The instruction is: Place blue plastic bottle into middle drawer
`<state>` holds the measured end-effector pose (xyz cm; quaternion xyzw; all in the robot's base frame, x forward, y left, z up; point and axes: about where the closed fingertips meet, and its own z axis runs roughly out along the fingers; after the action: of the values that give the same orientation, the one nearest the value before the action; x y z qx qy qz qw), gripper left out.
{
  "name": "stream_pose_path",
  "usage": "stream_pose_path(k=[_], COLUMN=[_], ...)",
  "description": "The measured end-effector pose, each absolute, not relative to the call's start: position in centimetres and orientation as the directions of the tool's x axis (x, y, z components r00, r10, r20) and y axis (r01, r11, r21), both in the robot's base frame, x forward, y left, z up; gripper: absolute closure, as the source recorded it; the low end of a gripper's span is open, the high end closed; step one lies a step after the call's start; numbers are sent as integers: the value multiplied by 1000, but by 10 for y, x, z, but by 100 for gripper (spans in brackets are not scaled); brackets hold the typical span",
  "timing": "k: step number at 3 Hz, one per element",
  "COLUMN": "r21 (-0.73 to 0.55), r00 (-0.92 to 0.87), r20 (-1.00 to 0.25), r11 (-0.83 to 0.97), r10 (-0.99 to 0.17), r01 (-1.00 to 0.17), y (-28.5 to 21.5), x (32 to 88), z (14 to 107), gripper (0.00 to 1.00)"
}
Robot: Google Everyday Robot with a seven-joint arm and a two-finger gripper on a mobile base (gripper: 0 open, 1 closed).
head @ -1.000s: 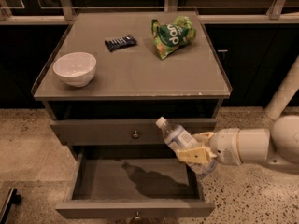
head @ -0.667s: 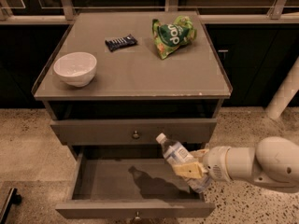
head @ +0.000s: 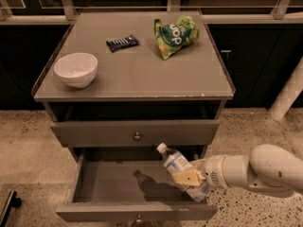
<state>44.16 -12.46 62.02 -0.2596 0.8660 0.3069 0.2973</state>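
Observation:
The robot's gripper needs to lower the blue plastic bottle, then release it on the shadowed patch of the open middle drawer's bottom [head: 165, 179]. The bottle is tilted well above that drawer's bottom now, so it's too early to let go.
The blue plastic bottle [head: 177, 165], clear with a white cap and a blue-and-white label, is tilted with its cap up and to the left, over the right part of the open middle drawer [head: 118, 183]. My gripper [head: 189, 178] reaches in from the right on a white arm and is shut on the bottle's lower body. The bottle's bottom end hangs well above the drawer's bottom. The drawer is pulled out, its front with a round knob at the bottom edge of the view. The bottle's shadow lies on the drawer floor.
The grey drawer front [head: 137, 133] one level higher is closed. On the cabinet top [head: 142, 74] stand a white bowl [head: 75, 69], a dark snack bar [head: 122, 43] and a green snack bag [head: 174, 35]. Speckled floor surrounds the cabinet.
My gripper has moved down and to the left with the bottle, from in front of the upper drawer front to well above the open drawer's bottom.

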Motion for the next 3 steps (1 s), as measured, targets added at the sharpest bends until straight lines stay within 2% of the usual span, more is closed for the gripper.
stream_pose_path(k=[2, 3], r21=[561, 598], r00=[-821, -840], r20=[-483, -432], r11=[612, 592], r10=[-305, -330], r01=[-558, -540], y=[-85, -71], x=[418, 418], z=[526, 497], gripper=[100, 100])
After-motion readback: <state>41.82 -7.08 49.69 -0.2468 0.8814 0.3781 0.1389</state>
